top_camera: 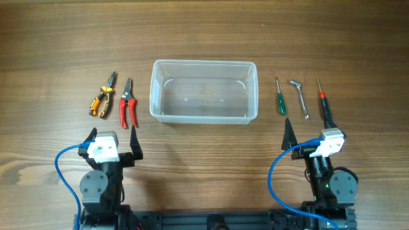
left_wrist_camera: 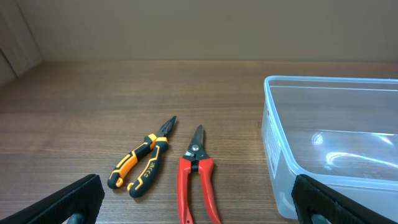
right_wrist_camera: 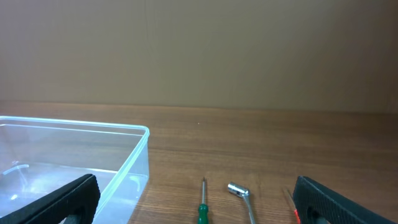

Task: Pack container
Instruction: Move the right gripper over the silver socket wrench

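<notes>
The silver socket wrench between the two screwdrivers is next, and my right gripper will go to the middle of the handle (top_camera: 302, 100) (right_wrist_camera: 252, 219) of that wrench and close there.
The clear plastic container (top_camera: 203, 91) stands empty at the table's middle; it also shows in the left wrist view (left_wrist_camera: 329, 143) and the right wrist view (right_wrist_camera: 74, 162). Left of it lie orange-and-black pliers (top_camera: 102, 96) (left_wrist_camera: 142, 165) and red-handled cutters (top_camera: 127, 103) (left_wrist_camera: 198, 177). Right of it lie a green screwdriver (top_camera: 280, 97) (right_wrist_camera: 202, 208), a silver socket wrench (top_camera: 299, 97) (right_wrist_camera: 241, 198) and a red screwdriver (top_camera: 324, 102) (right_wrist_camera: 292, 208). My left gripper (top_camera: 112, 137) (left_wrist_camera: 199, 211) is open and empty, near the cutters' handles. My right gripper (top_camera: 310, 131) (right_wrist_camera: 196, 214) is open and empty, near the screwdrivers.
The wooden table (top_camera: 204, 32) stretches bare behind the container. Blue cables (top_camera: 61, 169) loop beside each arm base at the front edge. A plain wall (right_wrist_camera: 199, 50) stands behind the table.
</notes>
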